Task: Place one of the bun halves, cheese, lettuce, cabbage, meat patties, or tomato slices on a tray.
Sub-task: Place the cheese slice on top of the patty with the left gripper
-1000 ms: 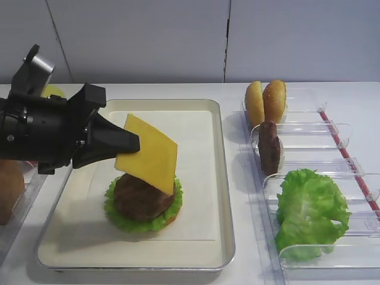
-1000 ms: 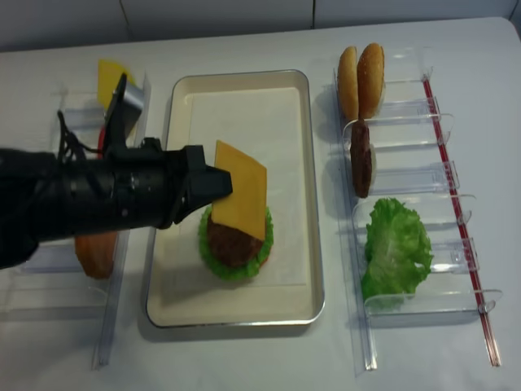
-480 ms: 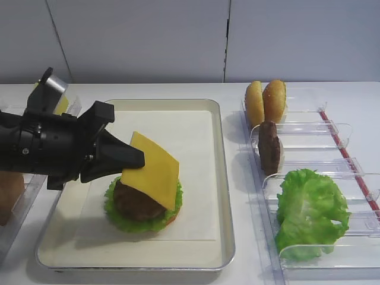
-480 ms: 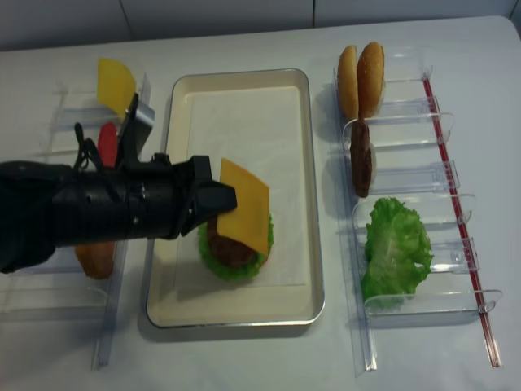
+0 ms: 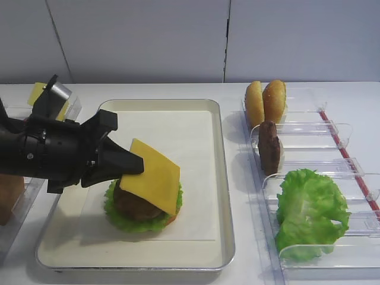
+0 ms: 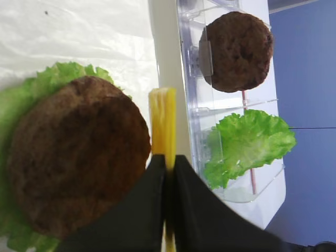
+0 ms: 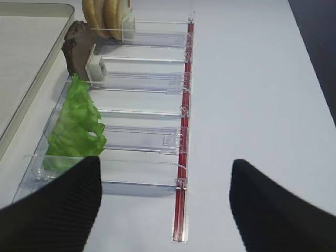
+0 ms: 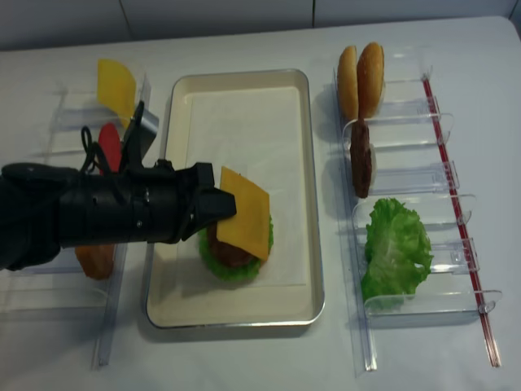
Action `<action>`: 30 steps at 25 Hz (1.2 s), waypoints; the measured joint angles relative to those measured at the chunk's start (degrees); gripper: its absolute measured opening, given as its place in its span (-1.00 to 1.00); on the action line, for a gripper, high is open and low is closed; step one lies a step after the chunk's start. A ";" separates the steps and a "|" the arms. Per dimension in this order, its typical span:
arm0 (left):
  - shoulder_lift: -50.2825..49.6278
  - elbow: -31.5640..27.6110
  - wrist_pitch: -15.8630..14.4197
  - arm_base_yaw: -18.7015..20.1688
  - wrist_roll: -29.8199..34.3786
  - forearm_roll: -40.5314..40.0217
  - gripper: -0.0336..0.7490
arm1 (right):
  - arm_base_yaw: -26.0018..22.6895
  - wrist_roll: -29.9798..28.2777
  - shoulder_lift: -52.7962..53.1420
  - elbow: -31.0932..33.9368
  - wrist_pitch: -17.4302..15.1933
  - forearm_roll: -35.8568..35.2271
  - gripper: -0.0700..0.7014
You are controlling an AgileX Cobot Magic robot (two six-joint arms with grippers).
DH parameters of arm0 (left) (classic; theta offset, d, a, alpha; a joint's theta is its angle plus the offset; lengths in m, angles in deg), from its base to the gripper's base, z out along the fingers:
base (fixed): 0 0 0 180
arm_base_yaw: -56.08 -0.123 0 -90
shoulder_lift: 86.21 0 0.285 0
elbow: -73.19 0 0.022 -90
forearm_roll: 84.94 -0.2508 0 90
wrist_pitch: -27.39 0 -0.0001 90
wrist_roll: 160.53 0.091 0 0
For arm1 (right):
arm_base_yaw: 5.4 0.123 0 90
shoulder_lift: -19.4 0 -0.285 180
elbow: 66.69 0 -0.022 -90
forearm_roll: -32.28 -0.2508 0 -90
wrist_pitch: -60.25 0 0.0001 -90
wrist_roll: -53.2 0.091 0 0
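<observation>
Next, my left gripper lets the cheese slice go so it is flat on top of the dark meat patty [image 8: 235, 224] [image 6: 81, 142] in the tray.
My left gripper [image 5: 138, 166] is shut on a golden yellow-orange cheese slice [image 5: 155, 181], gripping its left edge. The slice slopes down to the right over a dark meat patty [image 5: 132, 205] that lies on lettuce [image 5: 119, 218] in the paper-lined tray [image 5: 228, 196]. Its low edge is on or just above the patty. In the left wrist view the cheese [image 6: 163, 121] shows edge-on between the black fingers [image 6: 152, 178], beside the patty [image 6: 79, 152]. My right gripper [image 7: 163, 210] stands open over bare table, near a clear rack's red strip [image 7: 181, 173].
The right rack holds two bun halves [image 5: 265, 101], an upright patty [image 5: 270, 147] and a lettuce leaf [image 5: 309, 211]. The left rack holds a paler yellow slice [image 8: 116, 84], a red tomato slice [image 8: 108, 142] and a bun half [image 8: 96, 259], partly behind my left arm.
My left gripper has come down with the cheese, and the slice has gone from higher above the patty to lower over it, still tilted.
</observation>
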 joint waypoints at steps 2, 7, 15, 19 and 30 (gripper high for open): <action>0.00 0.00 0.26 0.00 0.23 -0.32 -0.92 | 0.00 0.00 0.00 0.00 0.00 0.00 0.59; 0.00 0.00 1.59 -0.11 0.35 -2.59 -0.92 | 0.00 0.11 0.00 0.00 0.00 0.00 0.59; 0.00 0.00 2.08 -1.19 0.24 -4.71 -0.92 | 0.00 0.11 0.00 0.00 0.00 0.00 0.59; 0.00 0.00 2.08 -1.19 -0.11 -5.81 -0.92 | 0.00 0.11 0.00 0.00 0.00 0.00 0.59; 0.00 0.00 3.89 -1.19 0.11 -6.86 -0.92 | 0.00 0.22 0.00 0.00 0.00 0.00 0.59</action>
